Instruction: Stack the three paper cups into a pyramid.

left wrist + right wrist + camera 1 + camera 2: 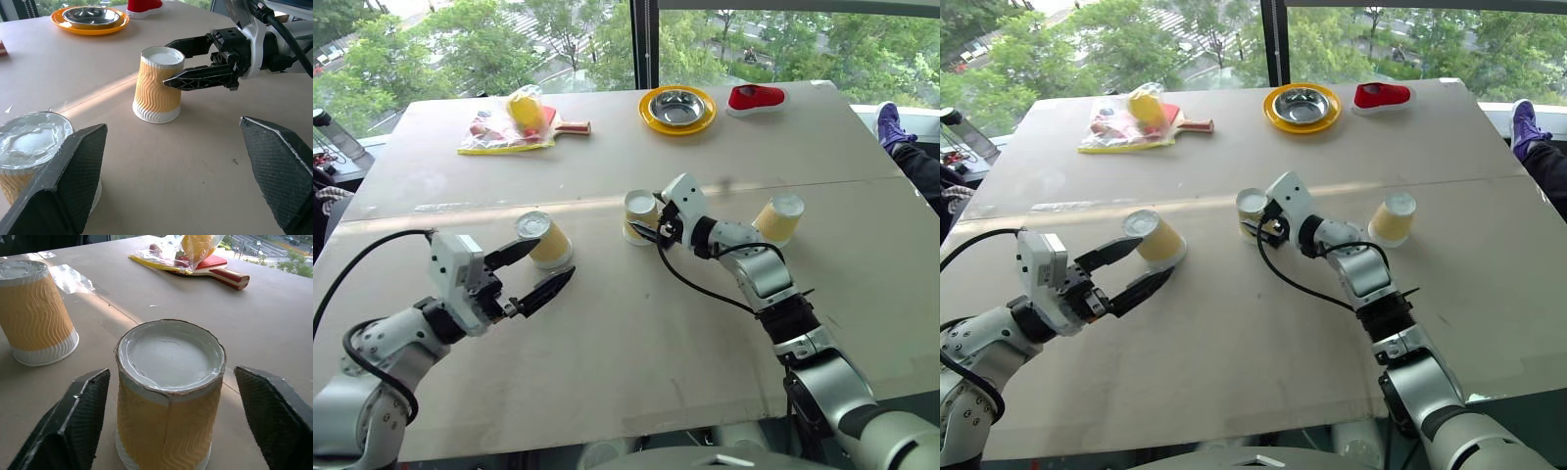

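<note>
My right gripper should leave the middle cup next. Then it should close on the upper sides of the paper cup (pixel 777 217) nearest the red shoe.
Three pale yellow ribbed paper cups stand upside down and apart on the table, with no pyramid formed. My right gripper (pixel 646 227) is open and level, its fingers on either side of the middle cup (pixel 640 213), which shows close up as the middle cup (pixel 168 382) with a gap at each side. The left cup (pixel 546 240) stands just beyond and beside my open left gripper (pixel 555 260), at the outer side of one finger (pixel 73 181), with nothing between the fingers. The right cup (pixel 779 219) stands alone beyond my right forearm.
At the table's far side sit a yellow-rimmed steel dish (pixel 676 109), a red shoe (pixel 756 98), and a plastic bag with a red paddle (pixel 514 122). A seam crosses the table (pixel 607 352) behind the cups. A person's blue shoe (pixel 891 125) shows at the far right.
</note>
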### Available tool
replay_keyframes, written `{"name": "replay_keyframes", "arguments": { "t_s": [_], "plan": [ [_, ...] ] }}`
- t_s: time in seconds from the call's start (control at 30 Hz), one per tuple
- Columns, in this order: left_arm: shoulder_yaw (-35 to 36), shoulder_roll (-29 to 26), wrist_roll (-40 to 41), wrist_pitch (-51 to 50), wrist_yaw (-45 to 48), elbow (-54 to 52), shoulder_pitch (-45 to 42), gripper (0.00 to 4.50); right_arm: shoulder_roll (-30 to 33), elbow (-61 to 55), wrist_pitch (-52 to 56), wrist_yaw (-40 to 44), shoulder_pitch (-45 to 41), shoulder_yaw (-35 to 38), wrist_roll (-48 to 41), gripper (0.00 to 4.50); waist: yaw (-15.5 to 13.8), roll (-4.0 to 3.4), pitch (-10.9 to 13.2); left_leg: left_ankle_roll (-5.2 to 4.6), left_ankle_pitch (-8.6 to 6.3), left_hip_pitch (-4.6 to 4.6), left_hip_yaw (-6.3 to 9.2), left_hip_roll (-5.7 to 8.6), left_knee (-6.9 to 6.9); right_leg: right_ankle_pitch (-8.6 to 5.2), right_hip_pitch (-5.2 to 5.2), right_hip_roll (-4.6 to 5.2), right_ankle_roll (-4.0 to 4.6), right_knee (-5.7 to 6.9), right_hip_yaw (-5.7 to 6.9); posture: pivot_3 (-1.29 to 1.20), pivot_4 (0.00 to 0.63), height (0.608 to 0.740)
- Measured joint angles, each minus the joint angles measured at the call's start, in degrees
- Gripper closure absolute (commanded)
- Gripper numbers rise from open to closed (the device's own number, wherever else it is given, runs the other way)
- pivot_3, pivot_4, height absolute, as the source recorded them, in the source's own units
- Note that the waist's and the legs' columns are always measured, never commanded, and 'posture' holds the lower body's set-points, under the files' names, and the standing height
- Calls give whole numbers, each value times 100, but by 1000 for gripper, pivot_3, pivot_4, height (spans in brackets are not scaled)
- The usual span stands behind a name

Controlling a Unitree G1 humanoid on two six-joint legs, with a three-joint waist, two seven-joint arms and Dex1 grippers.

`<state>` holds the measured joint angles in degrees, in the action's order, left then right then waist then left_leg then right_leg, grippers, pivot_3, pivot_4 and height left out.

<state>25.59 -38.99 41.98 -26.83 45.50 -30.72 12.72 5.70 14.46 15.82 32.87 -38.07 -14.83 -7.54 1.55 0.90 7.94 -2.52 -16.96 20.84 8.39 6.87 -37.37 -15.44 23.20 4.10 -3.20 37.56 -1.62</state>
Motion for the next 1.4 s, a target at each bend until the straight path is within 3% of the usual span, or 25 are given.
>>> {"name": "replay_keyframes", "arguments": {
  "t_s": [0.13, 0.3, 0.47, 0.67, 0.87, 1.27, 1.37, 1.4],
  "plan": [
    [-209, 13, 101, -35, 148, -96, 33, 0, 331, -741, 109, 91, 354, 66, -27, 32, 1, 1, -1, 0, 0, 1, 0, 0, -5, 1, 0, 1, 2, 5, -2, 0, 150, 740],
    [-735, -77, 134, -172, 272, -311, -246, 0, 1197, -2463, 887, 324, 1386, 327, -303, 32, -82, 0, 0, 0, -1, 4, 0, 0, -2, 1, 1, 2, 2, 0, -19, 0, 150, 740],
    [-1404, -42, 133, -410, 30, -425, -1279, 0, 1276, -3187, 459, -484, 1791, 1294, -151, 32, -93, 2, -2, 2, 0, -5, -9, 0, -7, 2, 2, -1, 1, 20, -36, 0, 150, 740],
    [-1916, 0, 129, -677, -80, -352, -2043, 0, 1663, -3168, 396, -1107, 2272, 2231, 91, 32, -71, 4, -3, 2, 0, -4, -13, 0, 0, 2, 6, -5, 2, 16, -41, 0, 150, 740],
    [-2174, -131, 106, -921, 109, -98, -2844, 0, 1281, -2892, 925, -1203, 2541, 2383, -341, 32, -66, 4, -3, 2, 1, -5, -15, 1, -3, 2, 15, -10, 2, 28, -71, 0, 150, 740],
    [-2186, -207, 105, -1064, 212, -98, -2867, 0, 979, -2665, 1159, -1537, 2471, 2639, -779, 32, -76, 4, -2, 2, 0, -2, -16, 1, -1, 2, 22, -10, 1, 24, -71, 0, 150, 740],
    [-2176, -209, 174, -1126, 249, -106, -2874, 0, 956, -2563, 1102, -1532, 2403, 2656, -874, 839, -75, 4, -2, 2, 0, -2, -16, 1, -1, 2, 23, -10, 2, 25, -71, 0, 150, 740],
    [-2171, -217, 220, -1142, 292, -124, -2873, 0, 956, -2561, 1081, -1527, 2405, 2654, -890, 1322, -74, 4, -2, 2, 0, -2, -16, 1, -1, 2, 23, -10, 1, 24, -70, 0, 150, 740]
  ]
}}
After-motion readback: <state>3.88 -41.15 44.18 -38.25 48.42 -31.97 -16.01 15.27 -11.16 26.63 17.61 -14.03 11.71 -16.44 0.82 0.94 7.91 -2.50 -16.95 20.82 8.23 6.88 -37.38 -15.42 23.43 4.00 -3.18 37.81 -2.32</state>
